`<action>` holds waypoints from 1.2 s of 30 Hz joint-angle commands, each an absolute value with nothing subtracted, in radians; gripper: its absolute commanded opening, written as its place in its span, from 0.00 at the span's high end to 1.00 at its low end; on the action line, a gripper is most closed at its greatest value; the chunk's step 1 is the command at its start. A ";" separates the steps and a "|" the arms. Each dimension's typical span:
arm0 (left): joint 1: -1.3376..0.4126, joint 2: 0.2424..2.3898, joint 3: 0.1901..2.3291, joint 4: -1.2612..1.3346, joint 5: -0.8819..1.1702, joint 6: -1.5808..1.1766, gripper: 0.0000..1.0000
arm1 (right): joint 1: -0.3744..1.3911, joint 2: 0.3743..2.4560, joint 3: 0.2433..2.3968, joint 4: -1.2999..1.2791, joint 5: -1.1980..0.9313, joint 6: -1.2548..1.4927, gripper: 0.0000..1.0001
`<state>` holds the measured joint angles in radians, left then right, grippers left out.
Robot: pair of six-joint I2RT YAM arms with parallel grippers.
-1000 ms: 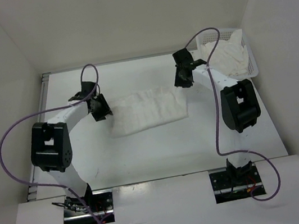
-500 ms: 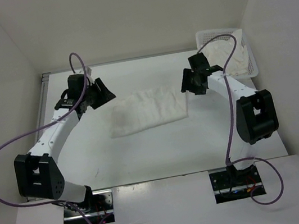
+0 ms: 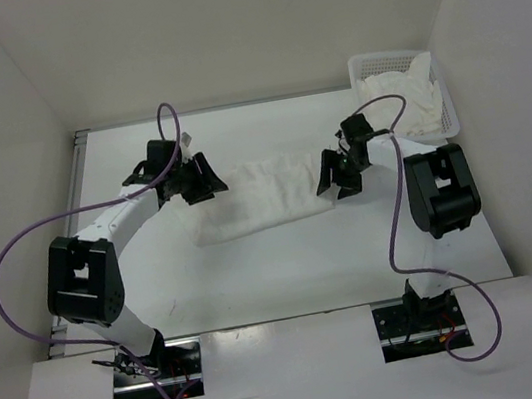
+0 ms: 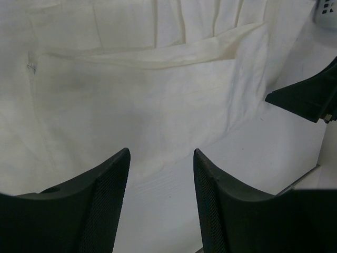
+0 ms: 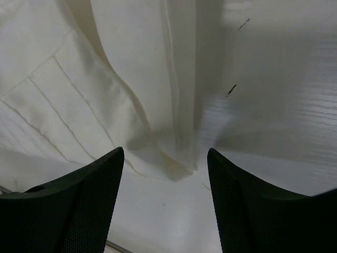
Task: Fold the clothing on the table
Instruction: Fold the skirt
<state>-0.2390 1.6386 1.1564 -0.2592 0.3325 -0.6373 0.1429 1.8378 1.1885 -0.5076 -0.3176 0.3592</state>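
My left gripper will close empty and then press down on the top layer of the clothing (image 3: 265, 210) (image 4: 163, 125), halfway along the folded piece of clothing and just a little in from its near edge.
The clothing (image 3: 266, 196) is a white, finely wrinkled garment lying folded into a flat strip in the middle of the table (image 3: 259, 282). My left gripper (image 3: 204, 179) hovers at its left end with jaws open and nothing between them; its wrist view looks down on the clothing (image 4: 137, 95). At the right end, my right gripper (image 3: 336, 178) also stands open and empty. A folded corner of the clothing (image 5: 131, 79) with several creases lies just ahead of its fingertips (image 5: 221, 158).
A white mesh basket (image 3: 450, 99) with a white cloth bundle (image 3: 407, 96) stands at the back right corner. White walls enclose the table on three sides. Purple cables loop off both arms. The right gripper's black finger (image 4: 310, 95) shows at the left wrist view's right edge.
Both grippers opened wider; the left one rose over the clothing's left end, and the right one came down over its right end. The clothing lies flat.
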 commanded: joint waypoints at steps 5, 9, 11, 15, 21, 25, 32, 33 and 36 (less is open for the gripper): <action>-0.238 1.643 1.154 -0.230 0.362 -0.646 0.41 | 0.133 1.893 1.192 -0.466 -0.452 0.314 0.30; -0.238 1.652 1.154 -0.221 0.353 -0.646 0.41 | 0.133 1.913 1.192 -0.446 -0.508 0.304 0.30; -0.238 1.652 1.143 -0.221 0.353 -0.646 0.41 | 0.133 1.924 1.192 -0.428 -0.538 0.316 0.34; -0.238 1.652 1.123 -0.212 0.353 -0.655 0.41 | 0.133 1.953 1.201 -0.417 -0.557 0.337 0.75; -0.250 1.643 1.114 -0.201 0.362 -0.655 0.41 | 0.133 1.863 1.161 -0.426 -0.496 0.359 1.00; -0.297 1.631 1.092 -0.163 0.374 -0.669 0.41 | 0.133 1.780 1.100 -0.454 -0.404 0.419 1.00; -0.393 1.667 1.062 -0.112 0.356 -0.719 0.41 | 0.133 1.603 0.985 -0.489 -0.295 0.526 1.00; -0.412 1.677 1.062 -0.103 0.356 -0.719 0.41 | 0.133 1.579 0.968 -0.508 -0.267 0.526 1.00; -0.461 1.724 1.071 -0.078 0.356 -0.742 0.41 | 0.133 1.490 0.940 -0.540 -0.258 0.546 1.00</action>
